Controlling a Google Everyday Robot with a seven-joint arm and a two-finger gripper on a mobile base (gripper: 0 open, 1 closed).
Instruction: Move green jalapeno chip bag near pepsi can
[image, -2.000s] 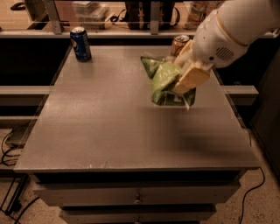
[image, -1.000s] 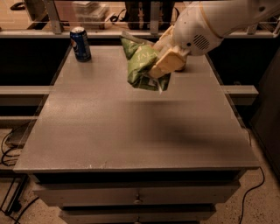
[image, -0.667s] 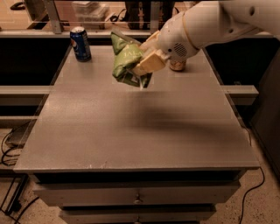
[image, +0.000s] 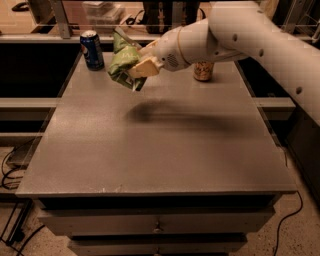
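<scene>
I need to use my gripper to set the green jalapeno chip bag down on the table's far part (image: 118, 77), next to the pepsi can.
The green jalapeno chip bag (image: 121, 61) is crumpled and held in the air above the table's far left part. My gripper (image: 139, 66) is shut on the bag, its tan fingers (image: 145, 67) pressed on the bag's right side. The white arm reaches in from the upper right. The pepsi can (image: 92, 49), blue with a silver top, stands upright at the far left of the table, just left of the bag and apart from it.
A tan-gold can (image: 203, 71) stands at the far right of the grey table (image: 150, 150), partly behind my arm. A rail and clutter run behind the table's far edge. Cables lie on the floor at the left.
My gripper has carried the green bag leftwards across the table, from near the tan-gold can to just right of the pepsi can. The cans have not moved.
</scene>
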